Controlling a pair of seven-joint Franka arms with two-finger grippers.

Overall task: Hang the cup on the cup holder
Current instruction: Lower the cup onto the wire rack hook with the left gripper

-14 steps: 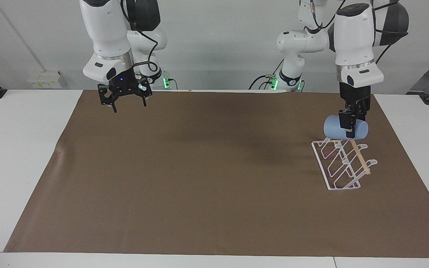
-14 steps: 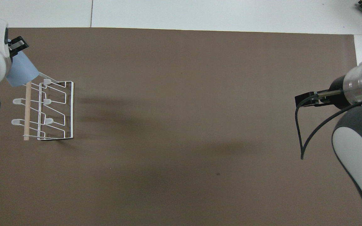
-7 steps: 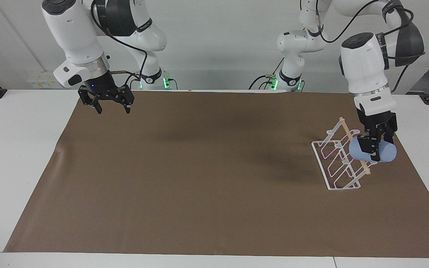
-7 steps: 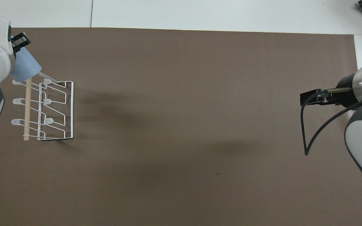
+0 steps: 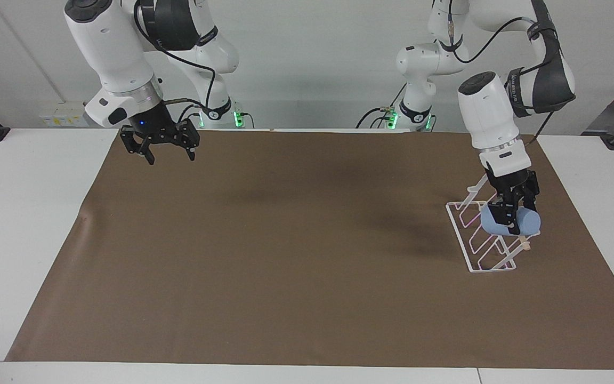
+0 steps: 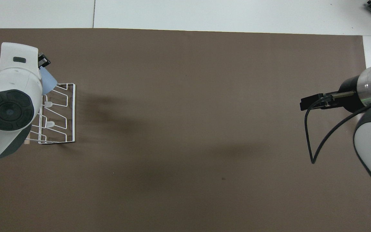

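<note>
Next, I release the light-blue cup on the peg at the white wire cup holder's far end [image 6: 61,87] with my left gripper. The cup is now held low over the holder.
The light-blue cup [image 5: 528,223] lies on its side in the air, low over the white wire cup holder [image 5: 485,256] at the left arm's end of the mat. My left gripper [image 5: 509,220] is shut on the cup from above, level with the cup holder's upper prongs and wooden dowel [image 5: 524,245]. Whether a prong is inside the cup I cannot tell. In the overhead view the left wrist covers much of the cup holder [image 6: 70,112], and only an edge of the cup [image 6: 48,82] shows. My right gripper [image 5: 171,156] hangs open and empty over the mat at the right arm's end.
A brown mat [image 5: 296,256] covers most of the white table [image 5: 24,224]. The right arm's black cable [image 6: 311,141] loops down beside its wrist.
The left arm has lowered the cup over the cup holder and still holds it in the air. The right gripper has shifted slightly, still open.
</note>
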